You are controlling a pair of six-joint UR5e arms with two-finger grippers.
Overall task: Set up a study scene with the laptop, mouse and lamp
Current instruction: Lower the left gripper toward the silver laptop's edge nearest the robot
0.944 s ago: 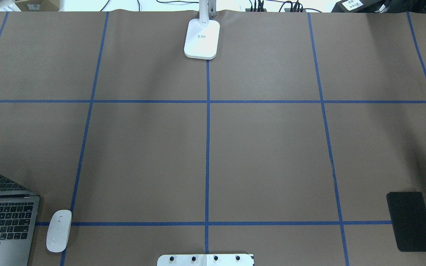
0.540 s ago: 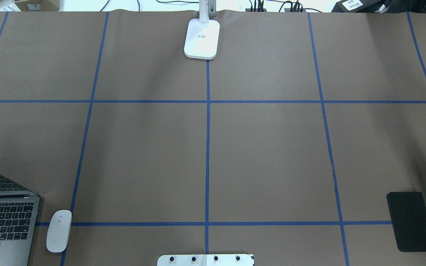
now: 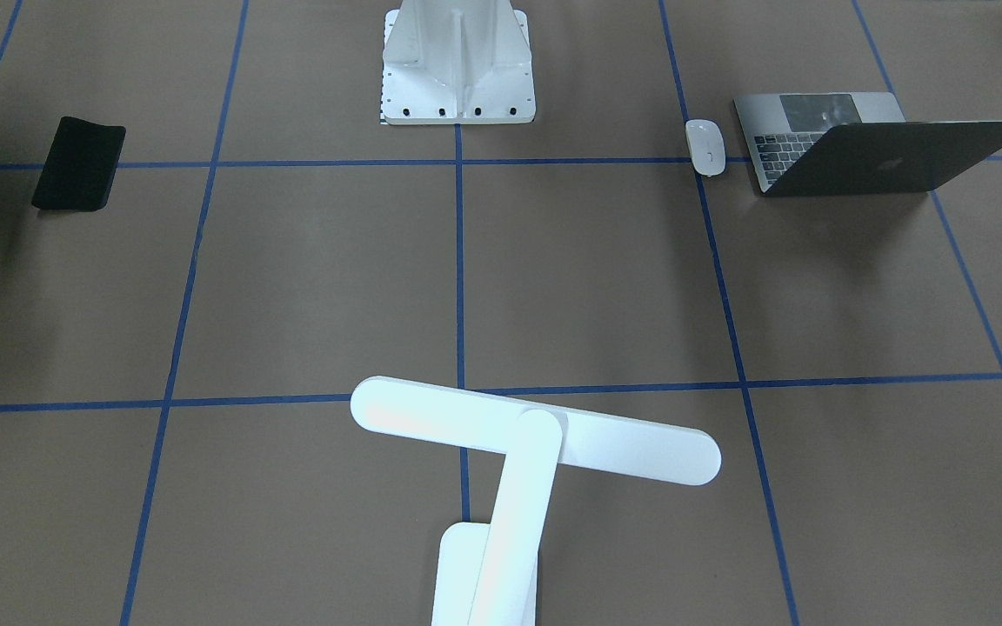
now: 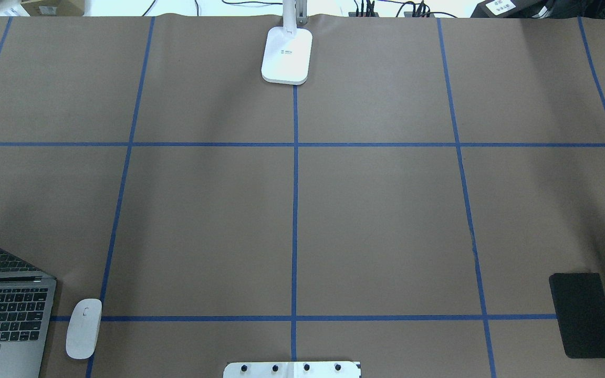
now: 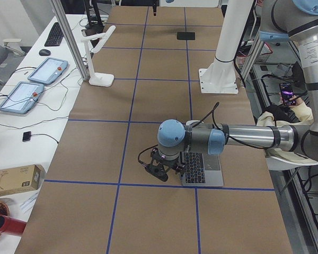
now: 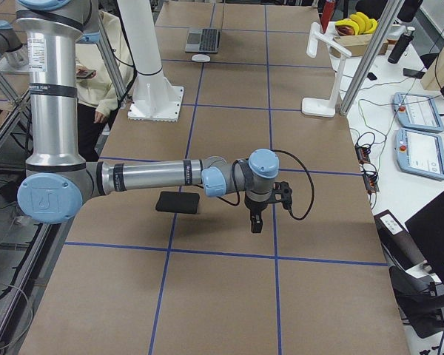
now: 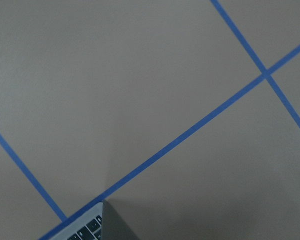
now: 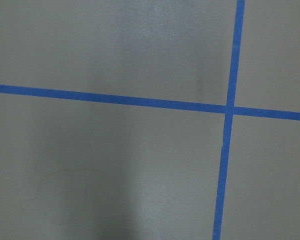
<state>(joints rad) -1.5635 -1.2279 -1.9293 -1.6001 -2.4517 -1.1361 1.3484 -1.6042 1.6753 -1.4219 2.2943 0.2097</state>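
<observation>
The robot's left gripper will next grab the middle of the lid's top edge [image 3: 948, 123] on the grey laptop.
The open grey laptop [image 4: 3, 310] sits at the table's near left corner, its lid [image 3: 884, 152] facing the operators' side. The white mouse [image 4: 83, 328] lies just beside it [image 3: 704, 146]. The white lamp stands at the far middle edge on its base [image 4: 287, 55], its bar head [image 3: 536, 430] level. My left gripper [image 5: 160, 173] hangs over the table next to the laptop [image 5: 204, 169]; I cannot tell if it is open. My right gripper [image 6: 255, 225] points down near the black pad; I cannot tell its state.
A flat black pad [image 4: 584, 315] lies at the near right. The white bolted pedestal [image 3: 457, 61] stands at the robot's base. Blue tape lines grid the brown table. Tablets and cables lie beyond the far edge [image 6: 418, 111].
A small dark sliver at the overhead view's right edge has slid down toward the robot and nearly out of view. Laptop, mouse, lamp and pad have not moved.
</observation>
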